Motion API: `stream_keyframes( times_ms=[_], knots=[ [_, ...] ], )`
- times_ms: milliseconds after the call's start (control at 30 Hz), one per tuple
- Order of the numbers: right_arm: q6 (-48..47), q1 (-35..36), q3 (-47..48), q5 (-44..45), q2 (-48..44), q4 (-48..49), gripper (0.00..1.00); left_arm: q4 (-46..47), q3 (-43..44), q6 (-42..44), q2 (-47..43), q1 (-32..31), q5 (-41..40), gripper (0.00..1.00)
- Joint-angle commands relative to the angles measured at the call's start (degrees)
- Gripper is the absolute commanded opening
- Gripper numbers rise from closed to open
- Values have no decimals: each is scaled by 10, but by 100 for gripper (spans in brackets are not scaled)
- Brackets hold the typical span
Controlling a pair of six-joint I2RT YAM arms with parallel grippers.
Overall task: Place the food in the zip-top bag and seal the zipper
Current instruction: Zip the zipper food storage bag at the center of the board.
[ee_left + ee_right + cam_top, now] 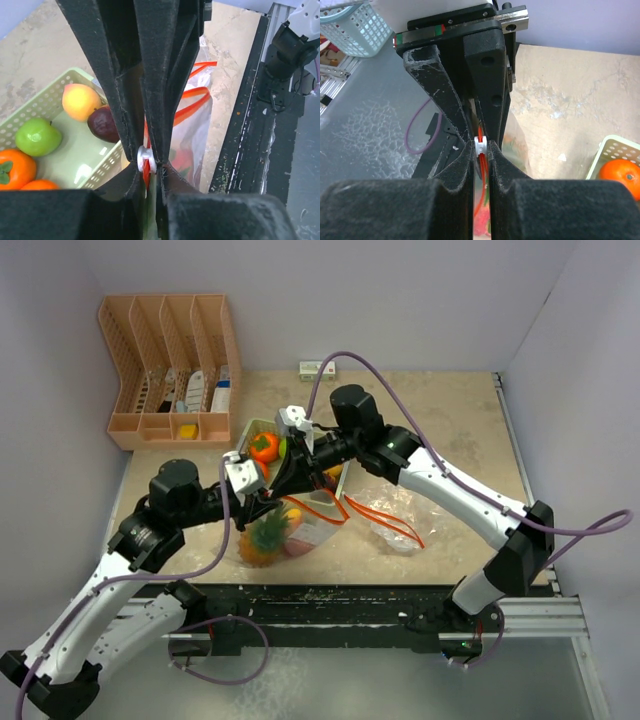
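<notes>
The robot's right gripper will release the white slider of the zip-top bag, which stands near the table's front now, just above the front rim of the green basket [308,481].
The zip-top bag [318,525] with an orange zipper stands near the table's front and holds a spiky pineapple [262,538] and something red [182,159]. My left gripper [262,502] and right gripper [281,484] meet tip to tip at the bag's top. Both are shut on the zipper at its white slider [146,160], which also shows in the right wrist view [480,146]. The left gripper [148,171] comes from the left, the right gripper [481,151] from the back right. A mango [80,101], a dark purple fruit [102,124], a green apple [37,136] and oranges [12,167] lie in the green basket [47,97].
A second clear bag [395,525] with an orange zipper lies to the right of the first. A peach file organizer [170,370] stands at the back left. A small white-and-green box [310,367] sits at the back wall. The black table rail [250,125] runs along the front.
</notes>
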Motion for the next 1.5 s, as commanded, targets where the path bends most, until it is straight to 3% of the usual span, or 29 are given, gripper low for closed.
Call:
stream_keyframes(
  times_ms=[0, 200, 600, 1100, 1467],
  knots=[
    [-1, -2, 21, -12, -7, 7, 3, 18, 47, 31, 31, 3, 65, 3],
    [-1, -2, 19, -3, -4, 0, 3, 9, 55, 28, 42, 2, 93, 0],
    [-43, -4, 6, 72, 2, -65, 4, -35, 63, 18, 13, 3, 6, 0],
    [-64, -20, -29, 135, -5, -91, 4, -21, 51, 24, -26, 3, -68, 0],
    [-69, -79, -78, 126, -17, -76, 4, -6, 52, 18, -79, 2, -246, 0]
  ],
)
